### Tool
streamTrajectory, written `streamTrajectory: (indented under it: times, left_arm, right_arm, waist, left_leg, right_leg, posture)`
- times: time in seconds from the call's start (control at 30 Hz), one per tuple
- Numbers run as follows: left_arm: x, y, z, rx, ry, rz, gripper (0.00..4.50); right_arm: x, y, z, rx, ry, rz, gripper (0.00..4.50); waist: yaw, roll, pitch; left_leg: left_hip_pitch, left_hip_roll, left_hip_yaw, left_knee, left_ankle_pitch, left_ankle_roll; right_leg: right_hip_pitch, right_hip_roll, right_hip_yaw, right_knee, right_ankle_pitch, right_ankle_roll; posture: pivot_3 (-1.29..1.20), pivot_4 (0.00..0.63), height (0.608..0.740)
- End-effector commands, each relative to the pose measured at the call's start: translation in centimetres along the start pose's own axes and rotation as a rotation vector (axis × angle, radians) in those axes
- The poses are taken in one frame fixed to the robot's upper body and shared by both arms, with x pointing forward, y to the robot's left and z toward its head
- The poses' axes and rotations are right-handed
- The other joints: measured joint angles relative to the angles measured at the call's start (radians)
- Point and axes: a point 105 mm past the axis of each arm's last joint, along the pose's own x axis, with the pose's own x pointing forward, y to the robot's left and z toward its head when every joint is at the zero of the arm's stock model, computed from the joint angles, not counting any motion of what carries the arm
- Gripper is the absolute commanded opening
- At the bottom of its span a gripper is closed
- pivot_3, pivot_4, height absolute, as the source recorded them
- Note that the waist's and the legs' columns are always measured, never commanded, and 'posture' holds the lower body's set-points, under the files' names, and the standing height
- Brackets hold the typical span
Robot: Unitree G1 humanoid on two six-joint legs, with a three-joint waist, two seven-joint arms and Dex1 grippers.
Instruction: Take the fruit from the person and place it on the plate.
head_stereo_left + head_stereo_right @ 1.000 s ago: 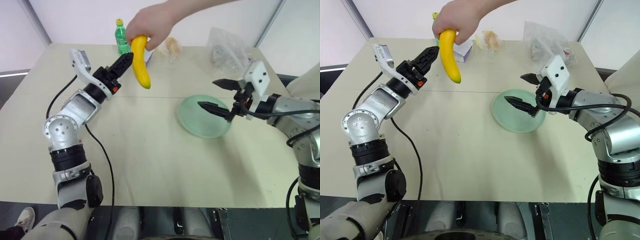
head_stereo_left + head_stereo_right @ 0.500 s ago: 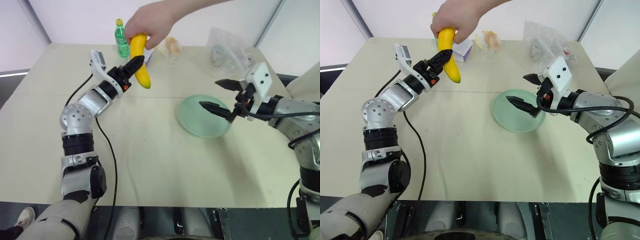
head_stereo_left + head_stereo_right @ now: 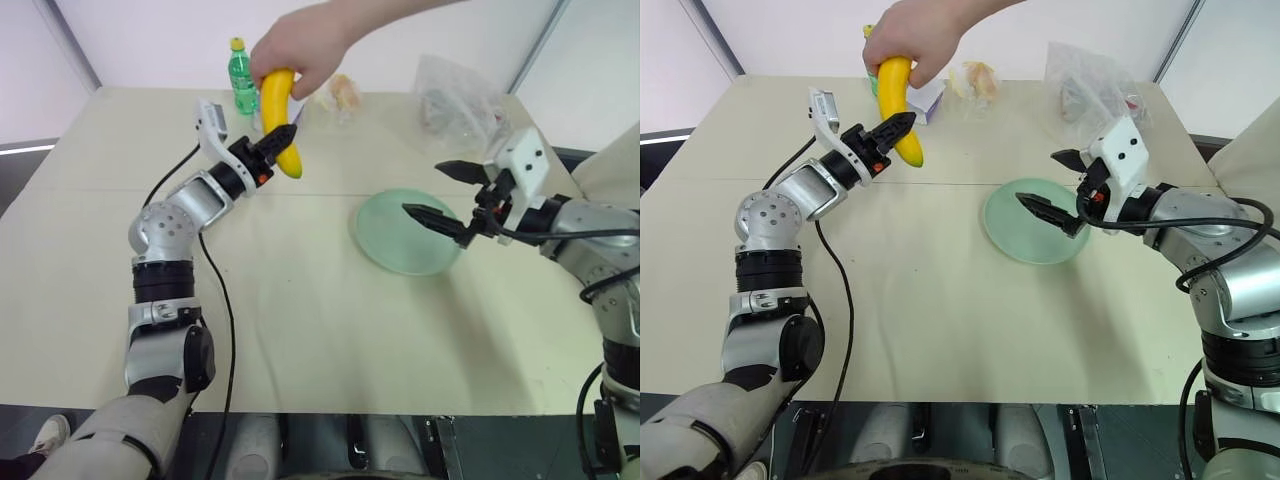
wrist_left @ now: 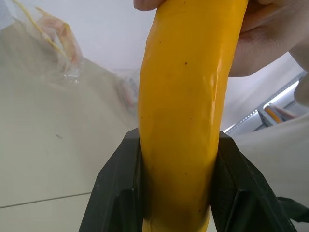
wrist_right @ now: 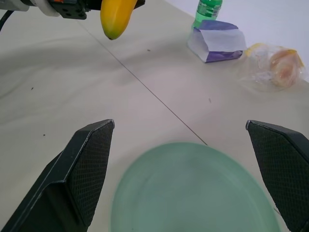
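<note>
I need to use my left gripper to set the banana down and let go of it on the far half of the pale green plate [image 3: 399, 214]. The banana now hangs upright above the table.
A person's hand [image 3: 300, 45] reaches in from the far side and holds the top of the fruit, a yellow banana [image 3: 281, 120] hanging upright above the table. My left gripper [image 3: 280, 138] is shut on the banana's lower half; in the left wrist view its black fingers [image 4: 116, 193] press both sides of the banana [image 4: 186, 106]. The pale green plate [image 3: 405, 232] lies empty to the right. My right gripper [image 3: 425, 188] hovers open over the plate's right side, fingers [image 5: 82, 164] spread wide above the plate [image 5: 193, 193].
At the table's far edge stand a green bottle [image 3: 243, 75], a purple-and-white carton [image 3: 925, 100], wrapped pale items [image 3: 343, 92] and a clear plastic bag [image 3: 455, 95]. The left arm's black cable [image 3: 215, 290] trails over the table.
My left gripper moved forward and to the right from beside the banana, went around it and shut on it. The person's hand and my right arm stayed put.
</note>
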Motion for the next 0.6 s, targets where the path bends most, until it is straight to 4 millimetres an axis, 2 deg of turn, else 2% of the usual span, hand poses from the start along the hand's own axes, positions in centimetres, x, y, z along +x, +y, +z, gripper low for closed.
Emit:
streamTrajectory:
  times: [0.03, 0.2, 0.47, 0.6]
  left_arm:
    - [0.6, -1.9, 0.3, 0.073, 0.028, -0.058, 1.13]
    - [2.0, -2.4, -2.5, 0.068, 0.150, -0.081, 1.13]
    - [5.5, -5.2, -7.7, -0.104, 0.299, -0.158, 1.13]
    - [7.6, -6.2, -12.2, -0.216, 0.416, -0.134, 1.13]
  right_arm:
    - [-0.7, -0.2, 1.3, -0.048, -0.031, -0.023, 4.50]
    - [-1.6, 0.1, 0.8, -0.045, 0.001, -0.022, 4.50]
    - [-4.4, 0.8, 0.5, -0.044, 0.061, -0.072, 4.50]
    - [-5.9, 1.2, 0.3, -0.039, 0.078, -0.144, 4.50]
  waist:
    - [0.000, 0.000, 0.000]
    - [0.004, 0.000, 0.000]
    - [0.000, 0.000, 0.000]
    - [0.002, 0.000, 0.000]
  left_leg:
    - [0.000, 0.000, 0.000, 0.000, 0.000, 0.000]
    - [-0.001, -0.001, 0.000, 0.000, 0.000, 0.000]
    - [0.000, -0.001, -0.001, 0.000, 0.000, 0.000]
    - [0.000, -0.001, -0.002, -0.001, 0.000, 0.000]
  right_leg:
    - [0.000, 0.000, 0.000, 0.000, 0.000, 0.000]
    - [0.000, -0.001, 0.000, -0.001, 0.000, 0.000]
    - [0.000, 0.000, 0.000, -0.001, 0.000, 0.000]
    - [0.000, 0.000, -0.001, -0.001, 0.000, 0.000]
  posture:
    - [0.00, 0.150, 0.731]
    - [0.00, 0.150, 0.731]
    - [0.00, 0.150, 0.731]
    - [0.00, 0.150, 0.731]
